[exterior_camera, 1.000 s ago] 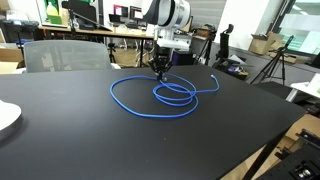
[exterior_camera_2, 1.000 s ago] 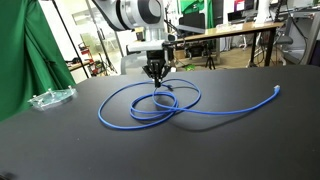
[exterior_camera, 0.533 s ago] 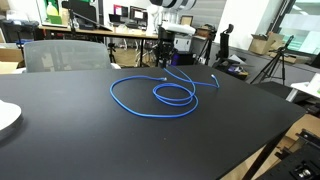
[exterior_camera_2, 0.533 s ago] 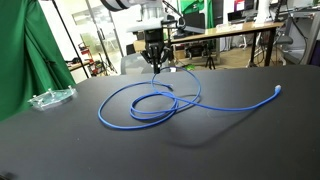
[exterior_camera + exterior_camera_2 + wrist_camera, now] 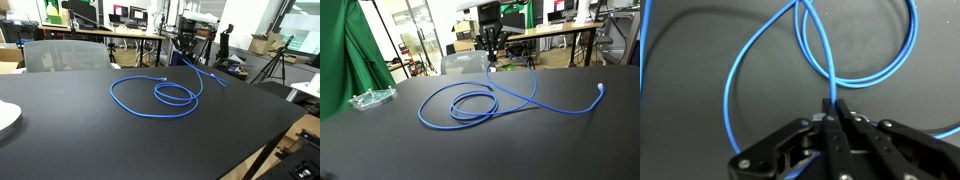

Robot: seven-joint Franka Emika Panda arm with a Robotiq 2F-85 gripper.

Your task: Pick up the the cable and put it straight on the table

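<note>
The far corner of the black table is bare. My gripper will let go of the blue cable, now held above the table's far side, on the bare far corner of the black table (image 5: 243,93), away from the loops.
A blue cable (image 5: 175,95) lies in loose loops on the black table (image 5: 90,140); it also shows in the other exterior view (image 5: 470,103) and in the wrist view (image 5: 820,50). My gripper (image 5: 185,52) is shut on one strand of the cable and holds it above the table's far side. It shows in both exterior views (image 5: 492,58). The strand rises from the loops up to the jaws (image 5: 833,103). One free end (image 5: 601,90) rests on the table, apart from the loops.
A white plate (image 5: 5,115) sits at the table's edge. A clear plastic piece (image 5: 370,98) lies near the green curtain (image 5: 338,60). A grey chair (image 5: 65,55) and desks stand behind the table.
My gripper, shut on the cable, has risen and moved away toward the table's far side. The strand has lifted off the table and the loops have shifted.
</note>
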